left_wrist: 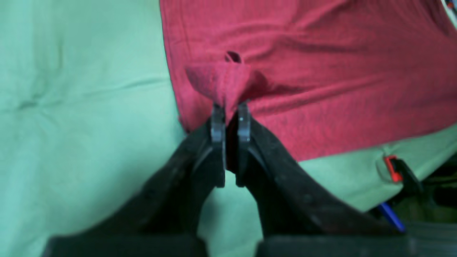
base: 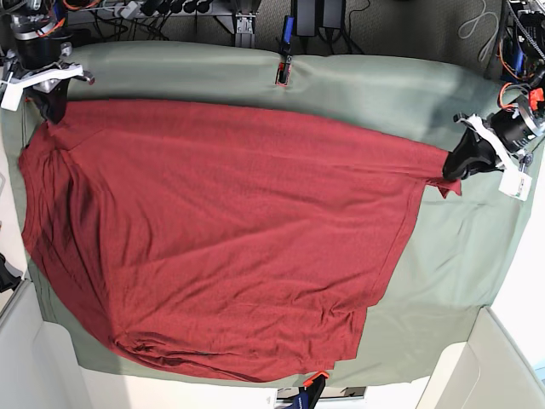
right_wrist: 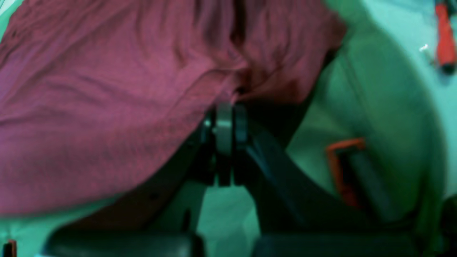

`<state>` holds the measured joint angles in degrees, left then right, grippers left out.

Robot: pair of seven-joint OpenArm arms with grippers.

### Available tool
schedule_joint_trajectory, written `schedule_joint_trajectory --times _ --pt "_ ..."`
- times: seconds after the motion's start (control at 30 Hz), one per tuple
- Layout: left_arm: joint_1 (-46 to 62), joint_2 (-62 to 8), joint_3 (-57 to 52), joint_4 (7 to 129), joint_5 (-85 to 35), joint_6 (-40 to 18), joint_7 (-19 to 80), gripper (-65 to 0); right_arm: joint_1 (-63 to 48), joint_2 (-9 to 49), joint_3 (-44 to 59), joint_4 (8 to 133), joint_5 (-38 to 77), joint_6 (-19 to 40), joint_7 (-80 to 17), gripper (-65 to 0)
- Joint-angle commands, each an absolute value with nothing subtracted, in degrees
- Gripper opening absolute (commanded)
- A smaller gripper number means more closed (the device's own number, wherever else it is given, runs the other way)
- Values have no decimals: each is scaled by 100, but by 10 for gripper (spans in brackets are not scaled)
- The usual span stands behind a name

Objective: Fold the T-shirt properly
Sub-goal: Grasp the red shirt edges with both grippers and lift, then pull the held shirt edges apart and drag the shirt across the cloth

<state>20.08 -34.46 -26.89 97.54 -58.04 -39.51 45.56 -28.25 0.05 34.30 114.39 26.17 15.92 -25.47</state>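
Observation:
The robot's right gripper needs to release the T-shirt's near corner on the long creases running down the T-shirt's side (base: 87, 210).
The brick-red T-shirt (base: 221, 239) lies spread over the sage-green cloth sheet (base: 460, 247), stretched taut between my two grippers along its near edge. My left gripper (base: 450, 167) is at the right side of the base view, shut on a corner of the T-shirt; in the left wrist view the fingertips (left_wrist: 217, 117) pinch a bunched fold of the T-shirt (left_wrist: 321, 71). My right gripper (base: 53, 109) is at the T-shirt's near corner on the left side of the base view, shut on the T-shirt's edge; in the right wrist view (right_wrist: 225, 117) the T-shirt (right_wrist: 89, 117) drapes from it.
Orange-and-black clamps hold the green sheet at the far edge (base: 282, 75) and the near edge (base: 313, 381); one shows in the left wrist view (left_wrist: 392, 167). Cables and gear lie beyond the near table edge. White bins stand at the far corners (base: 502, 366).

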Motion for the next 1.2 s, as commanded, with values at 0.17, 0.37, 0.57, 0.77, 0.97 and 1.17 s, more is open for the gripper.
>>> schedule_joint_trajectory --times 0.17,0.37,0.57,0.77,0.97,1.17 --pt "1446 -3555 -2005 9616 -4950 -4000 3900 -650 -1872 220 3420 11043 2565 1592 -2429 -650" --pt "231 -3507 -1234 8455 -4611 -4000 3704 -650 -1039 217 3345 10143 2451 1785 -2423 -650" --pt "-860 -3505 -554 7048 -4484 -4000 3424 -650 -360 220 3345 9459 2292 1785 -2421 -650" --pt "-1588 -3378 -183 6049 -4088 -4000 3015 -650 333 220 3345 8685 1909 1802 -2403 -650" --pt "-1697 -3284 -183 5334 -4182 -4000 3212 -421 650 220 3312 8265 1894 1826 -2405 -650" --pt "-1678 -3472 -314 5319 -5835 -4000 4910 -254 611 222 3288 8250 1953 1831 -2405 -386"
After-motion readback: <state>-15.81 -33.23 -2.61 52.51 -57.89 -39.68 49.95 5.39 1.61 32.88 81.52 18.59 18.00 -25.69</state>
